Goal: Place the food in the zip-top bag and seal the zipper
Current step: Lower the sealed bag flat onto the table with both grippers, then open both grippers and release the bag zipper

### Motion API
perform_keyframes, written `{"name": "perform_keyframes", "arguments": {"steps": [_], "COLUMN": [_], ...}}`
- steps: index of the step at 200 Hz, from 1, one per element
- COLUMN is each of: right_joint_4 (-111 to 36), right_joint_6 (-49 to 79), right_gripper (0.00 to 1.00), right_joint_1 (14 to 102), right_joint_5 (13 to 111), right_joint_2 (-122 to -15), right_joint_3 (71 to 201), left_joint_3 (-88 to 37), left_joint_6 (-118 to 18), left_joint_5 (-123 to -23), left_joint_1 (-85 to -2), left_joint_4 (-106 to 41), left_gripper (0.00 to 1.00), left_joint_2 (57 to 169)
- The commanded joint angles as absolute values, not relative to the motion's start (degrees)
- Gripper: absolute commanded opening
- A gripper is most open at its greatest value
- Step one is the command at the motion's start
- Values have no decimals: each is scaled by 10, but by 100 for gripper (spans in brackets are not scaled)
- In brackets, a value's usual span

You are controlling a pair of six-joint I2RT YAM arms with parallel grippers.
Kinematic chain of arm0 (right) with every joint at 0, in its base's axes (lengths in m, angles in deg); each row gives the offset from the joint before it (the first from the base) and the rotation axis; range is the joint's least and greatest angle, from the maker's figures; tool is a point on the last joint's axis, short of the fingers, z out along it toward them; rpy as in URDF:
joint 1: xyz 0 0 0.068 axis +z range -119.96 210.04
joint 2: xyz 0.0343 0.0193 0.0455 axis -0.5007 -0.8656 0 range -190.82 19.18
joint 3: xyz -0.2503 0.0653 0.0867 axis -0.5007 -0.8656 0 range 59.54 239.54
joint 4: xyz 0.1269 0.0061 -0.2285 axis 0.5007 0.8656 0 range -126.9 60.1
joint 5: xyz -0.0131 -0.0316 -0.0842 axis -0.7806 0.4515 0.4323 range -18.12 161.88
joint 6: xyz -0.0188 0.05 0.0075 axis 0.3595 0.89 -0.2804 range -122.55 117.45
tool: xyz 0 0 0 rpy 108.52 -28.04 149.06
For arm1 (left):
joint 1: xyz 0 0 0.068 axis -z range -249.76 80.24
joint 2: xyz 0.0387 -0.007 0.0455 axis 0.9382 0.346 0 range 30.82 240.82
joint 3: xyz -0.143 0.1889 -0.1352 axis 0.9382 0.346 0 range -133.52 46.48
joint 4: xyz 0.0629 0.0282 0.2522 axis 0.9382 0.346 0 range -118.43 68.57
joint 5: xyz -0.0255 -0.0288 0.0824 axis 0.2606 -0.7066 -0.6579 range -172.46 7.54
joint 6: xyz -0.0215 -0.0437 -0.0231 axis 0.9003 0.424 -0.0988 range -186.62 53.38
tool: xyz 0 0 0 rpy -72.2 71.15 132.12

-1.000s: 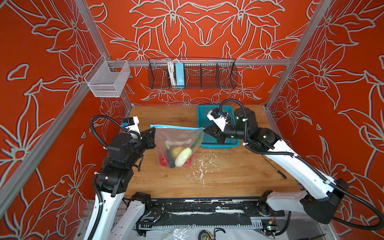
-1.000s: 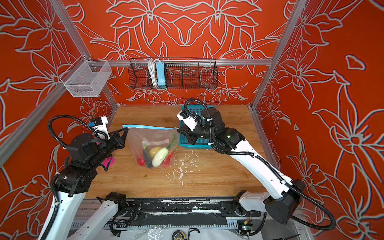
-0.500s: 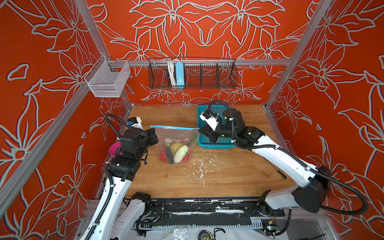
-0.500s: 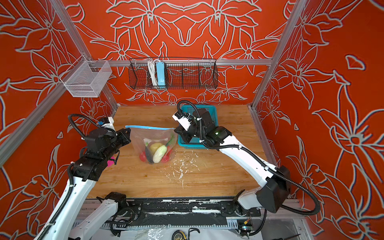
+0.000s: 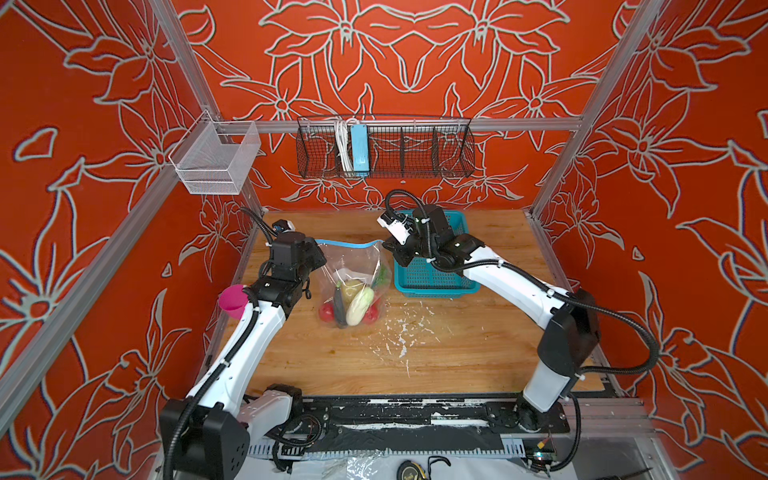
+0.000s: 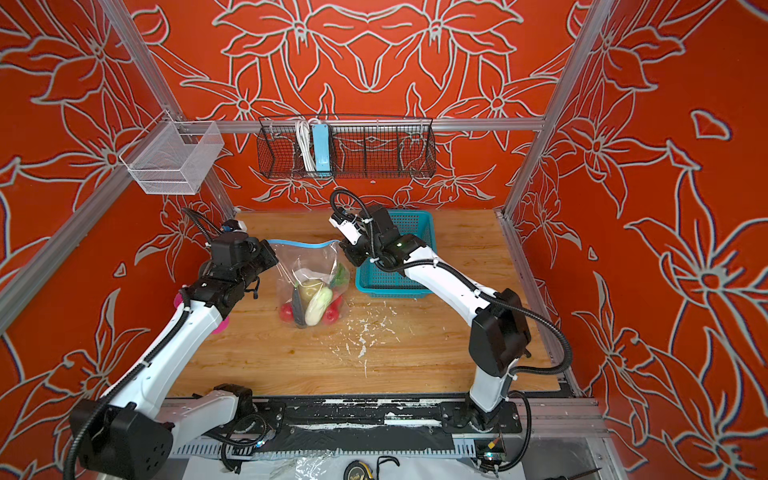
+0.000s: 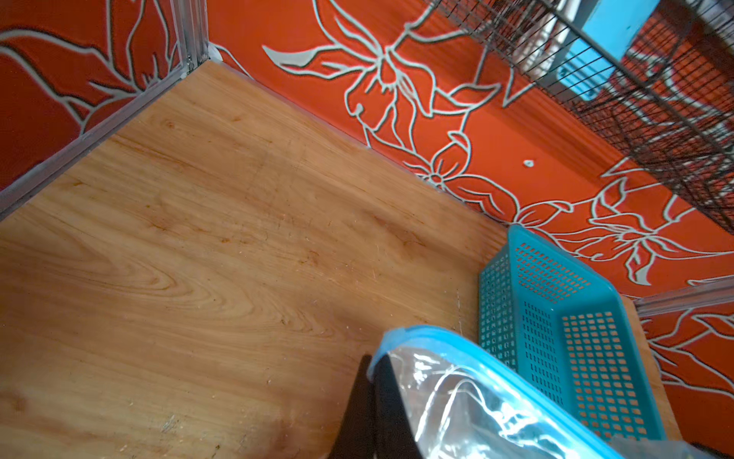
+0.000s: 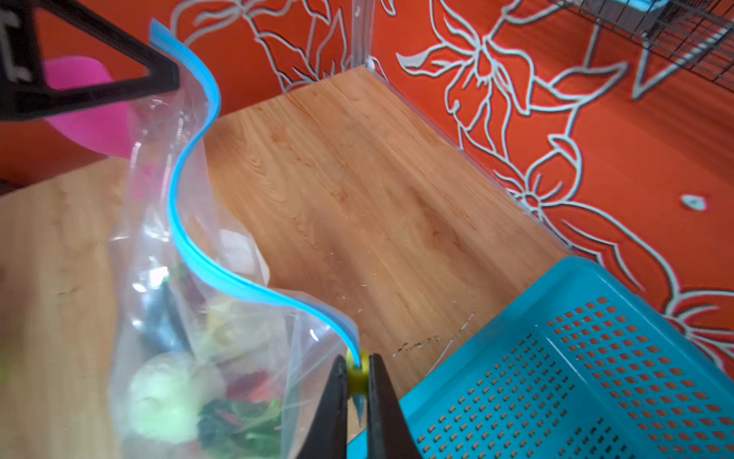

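My left gripper is going to release the zip-top bag. Next, I leave it lying flat on the wooden table (image 5: 346, 262) next to the teal basket.
The clear zip-top bag (image 5: 353, 270) (image 6: 309, 266) hangs between my two grippers, its bottom resting on the wooden table. The food (image 5: 353, 301) (image 6: 311, 303) lies heaped inside at the bottom: white radish, red fruit, a tan potato, a dark eggplant. The blue zipper (image 5: 345, 244) (image 8: 190, 246) runs in a slack wave along the mouth. My left gripper (image 5: 318, 245) (image 7: 375, 363) is shut on the bag's left top corner. My right gripper (image 5: 384, 245) (image 8: 357, 363) is shut on the yellow slider (image 8: 357, 377) at the zipper's right end.
A teal perforated basket (image 5: 432, 274) (image 8: 576, 377) stands just right of the bag, under my right arm. A pink cup (image 5: 232, 299) sits at the table's left edge beside my left arm. White flecks (image 5: 399, 332) dot the table in front of the bag.
Both grippers moved toward each other, so the zipper strip went from taut to slack and wavy. The left arm swung inward, uncovering the pink cup. The bag stays held at both ends.
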State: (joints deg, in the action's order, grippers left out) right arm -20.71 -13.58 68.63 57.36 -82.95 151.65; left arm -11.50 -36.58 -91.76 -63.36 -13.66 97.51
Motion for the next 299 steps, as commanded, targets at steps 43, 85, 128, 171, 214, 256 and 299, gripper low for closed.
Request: {"name": "perform_keyframes", "arguments": {"steps": [43,85,128,171,214,256,299], "right_joint_4": [-196,-192,-196,-195,-200,-221,-224], "right_joint_6": [-180,-175,-165,-167,-162,-141,-136], "right_gripper": [0,0,0,0,0,57,67], "right_joint_1": [675,648,619,605,603,603,603], "right_joint_5": [670,667,629,618,572,564,563], "right_joint_2": [-958,-1040,-1137,-1240,-1303,-1303,-1290], "right_joint_3": [1658,1742,1838,1944,2023,2028,2025], "left_joint_3": [-210,-260,-364,-478,-538,-553,-503], "left_joint_6": [-349,-355,-366,-368,-363,-366,-381], "left_joint_5": [-969,-966,-927,-904,-902,-907,-918], "left_joint_1": [-656,-678,-697,-702,-704,-707,-706], "left_joint_4": [-158,-197,-210,-206,-206,-204,-237], "left_gripper": [0,0,0,0,4,37,99], "left_joint_2": [1108,1203,1335,1466,1542,1554,1497]}}
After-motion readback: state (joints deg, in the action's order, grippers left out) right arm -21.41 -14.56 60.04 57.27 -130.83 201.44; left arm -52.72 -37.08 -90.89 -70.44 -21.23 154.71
